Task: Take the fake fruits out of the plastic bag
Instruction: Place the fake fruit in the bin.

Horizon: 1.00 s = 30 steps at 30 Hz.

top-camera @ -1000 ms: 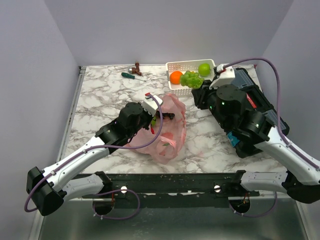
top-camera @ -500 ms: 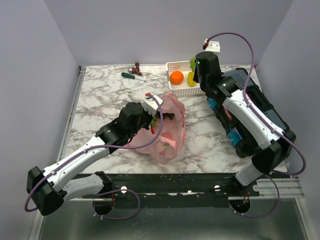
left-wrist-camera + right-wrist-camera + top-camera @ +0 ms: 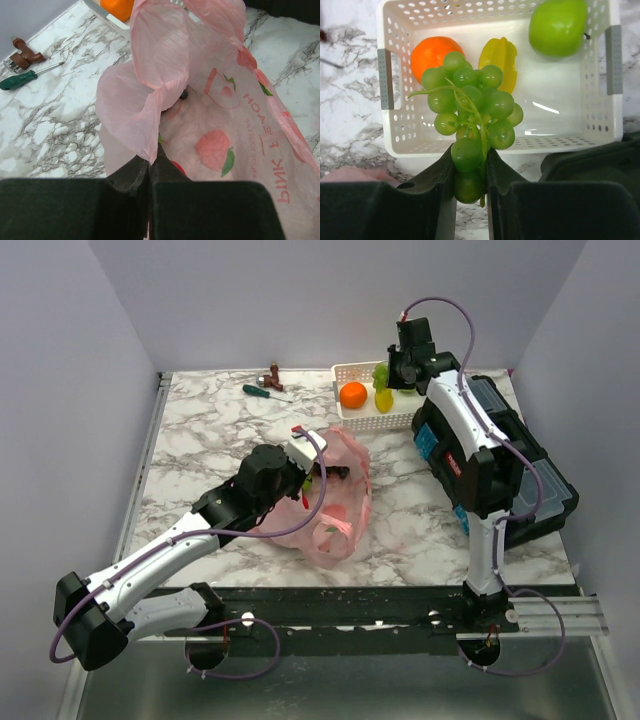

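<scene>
My right gripper should release the bunch of green grapes in the white basket point(image 3: 379, 398) point(image 3: 491, 95), near the orange.
The pink plastic bag point(image 3: 340, 498) lies mid-table. My left gripper point(image 3: 312, 468) is shut on a fold of its rim point(image 3: 150, 150) and holds the mouth up. A red fruit point(image 3: 178, 167) shows through the film, and something dark point(image 3: 184, 93) lies deeper inside. My right gripper point(image 3: 386, 375) is shut on the green grape bunch point(image 3: 470, 110), which hangs above the front of the white basket point(image 3: 570, 142). In the basket lie an orange point(image 3: 432, 50), a yellow fruit point(image 3: 502, 55) and a green apple point(image 3: 557, 25).
A green-handled screwdriver point(image 3: 265, 391) and a small brown object point(image 3: 274, 373) lie at the back left of the basket. A black toolbox point(image 3: 510, 470) stands along the right side, under my right arm.
My right arm has come down and stretched out over the basket, carrying the green grapes with it. My left gripper and the bag have not moved.
</scene>
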### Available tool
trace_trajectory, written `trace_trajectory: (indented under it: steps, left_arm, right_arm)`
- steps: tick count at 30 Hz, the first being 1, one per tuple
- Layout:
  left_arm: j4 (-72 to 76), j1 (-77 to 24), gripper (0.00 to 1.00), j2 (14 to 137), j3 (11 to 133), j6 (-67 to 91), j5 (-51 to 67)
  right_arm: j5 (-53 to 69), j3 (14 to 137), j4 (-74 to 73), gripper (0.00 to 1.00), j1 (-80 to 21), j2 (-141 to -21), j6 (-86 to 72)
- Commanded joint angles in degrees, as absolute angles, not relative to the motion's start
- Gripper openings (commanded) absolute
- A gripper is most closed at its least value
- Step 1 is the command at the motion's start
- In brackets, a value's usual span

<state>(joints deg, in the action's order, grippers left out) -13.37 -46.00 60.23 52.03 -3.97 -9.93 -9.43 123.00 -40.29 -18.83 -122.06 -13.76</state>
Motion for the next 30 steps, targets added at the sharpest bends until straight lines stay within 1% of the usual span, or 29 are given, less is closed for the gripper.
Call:
trace_trajectory:
  steps: [1, 3, 6, 13, 21, 24, 27, 30]
  left_arm:
    - [-12.86, -46.3, 0.0, 60.58, 53.1, -3.16, -7.75]
    - [-12.88, -46.25, 0.0, 60.64, 53.17, -3.08, -7.55]
    - [-12.88, -46.27, 0.0, 60.73, 53.17, -2.9, -7.23]
    - [-12.92, -46.24, 0.0, 61.26, 53.26, -2.79, -7.01]
    - [-12.95, -46.23, 0.0, 62.43, 53.6, -2.47, -6.27]
    - [-13.03, -46.3, 0.0, 62.92, 53.74, -2.46, -6.15]
    - [-13.12, -46.26, 0.0, 63.02, 53.79, -2.46, -6.39]
    - [-13.08, -46.25, 0.0, 62.93, 53.7, -2.54, -6.5]
  right_arm:
    - [3.97, 131.47, -48.03, 0.01, -17.84, -126.7, -6.64]
    - [5.7, 132.93, -50.18, 0.01, -17.84, -128.27, -4.03]
    - [7.58, 132.0, -50.35, 0.01, -17.83, -128.76, -0.85]
    - [7.77, 134.37, -52.88, 0.01, -17.84, -133.07, 7.03]
    - [8.3, 133.06, -52.74, 0.01, -17.84, -136.67, 12.9]
    - [6.1, 134.26, -51.7, 0.03, -17.84, -138.93, 13.13]
    - [4.42, 134.6, -50.97, 0.15, -17.84, -140.57, 14.24]
    - [3.06, 134.67, -50.5, 0.16, -17.84, -141.43, 14.94]
